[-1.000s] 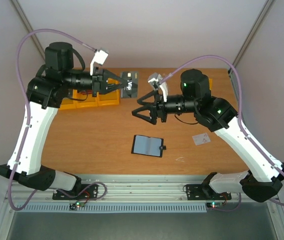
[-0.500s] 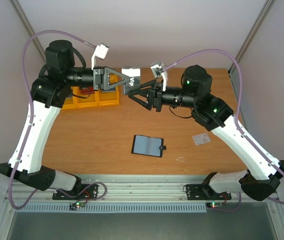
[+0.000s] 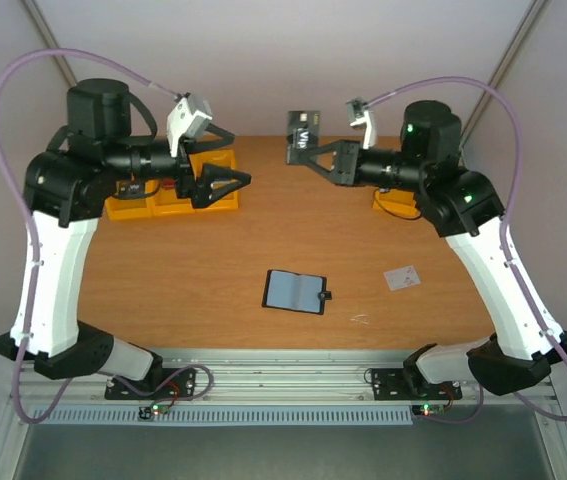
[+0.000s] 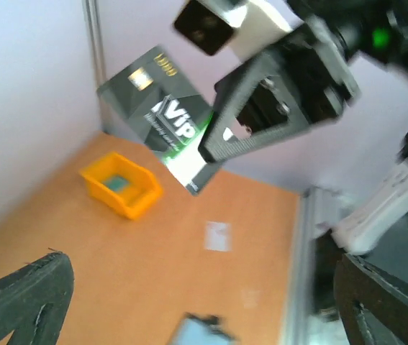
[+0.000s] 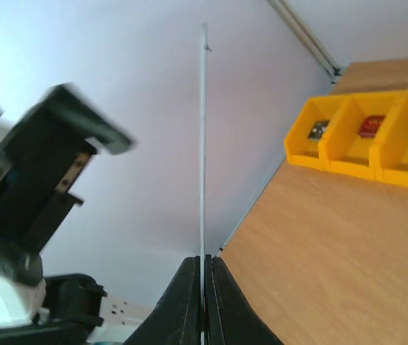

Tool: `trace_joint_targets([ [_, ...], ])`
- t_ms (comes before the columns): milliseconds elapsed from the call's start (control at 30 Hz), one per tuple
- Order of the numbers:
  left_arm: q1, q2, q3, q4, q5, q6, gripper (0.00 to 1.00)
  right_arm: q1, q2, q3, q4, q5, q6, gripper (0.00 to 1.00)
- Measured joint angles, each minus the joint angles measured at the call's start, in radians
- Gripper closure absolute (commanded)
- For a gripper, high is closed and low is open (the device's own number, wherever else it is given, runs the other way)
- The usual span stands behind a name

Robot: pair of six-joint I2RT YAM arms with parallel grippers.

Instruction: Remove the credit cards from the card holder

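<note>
Next, the robot's left gripper will grab the dark card's free long edge (image 3: pixel 290 133) (image 4: pixel 141 129), opposite the right gripper, to take the card over.
A dark card marked "Vip" (image 3: pixel 300 135) hangs in the air over the back of the table, with my right gripper (image 3: pixel 309 155) shut on its lower edge. In the right wrist view that credit card (image 5: pixel 204 144) shows edge-on, pinched by the right gripper (image 5: pixel 204 269). My left gripper (image 3: pixel 231 158) stands open and empty to the card's left, apart from it. The card holder (image 3: pixel 294 291) lies open and flat on the table, grey-blue side up. A whitish credit card (image 3: pixel 401 277) lies to its right. The left wrist view shows the held card (image 4: pixel 157 115) and the whitish card (image 4: pixel 218 236).
Yellow bins (image 3: pixel 173 195) stand at the back left under the left arm. Another yellow bin (image 3: pixel 398 203) sits at the back right behind the right arm. The enclosure's pale walls close in at the back and both sides.
The left gripper opened and let go of the dark card, then drew back to the left. The right gripper shut on the card and carried it up and to the right.
</note>
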Motion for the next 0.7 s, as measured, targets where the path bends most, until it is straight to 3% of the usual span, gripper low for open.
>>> trace_joint_targets([
  [100, -0.060, -0.009, 0.090, -0.077, -0.137, 0.386, 0.01, -0.066, 0.016, 0.055, -0.087, -0.045, 0.069, 0.99],
  [200, -0.120, -0.045, 0.079, -0.103, -0.245, 0.800, 0.01, -0.075, 0.077, 0.178, -0.174, -0.108, 0.108, 0.99],
  [367, -0.152, -0.055, 0.031, 0.027, -0.328, 1.338, 0.01, -0.074, 0.124, 0.269, -0.239, -0.175, 0.142, 0.99],
  [533, -0.173, -0.072, -0.135, 0.304, -0.340, 1.699, 0.02, -0.064, 0.132, 0.278, -0.250, -0.228, 0.173, 0.99],
  [700, -0.173, -0.074, -0.402, 0.683, -0.317, 1.881, 0.31, -0.057, 0.132, 0.278, -0.249, -0.255, 0.186, 0.99],
])
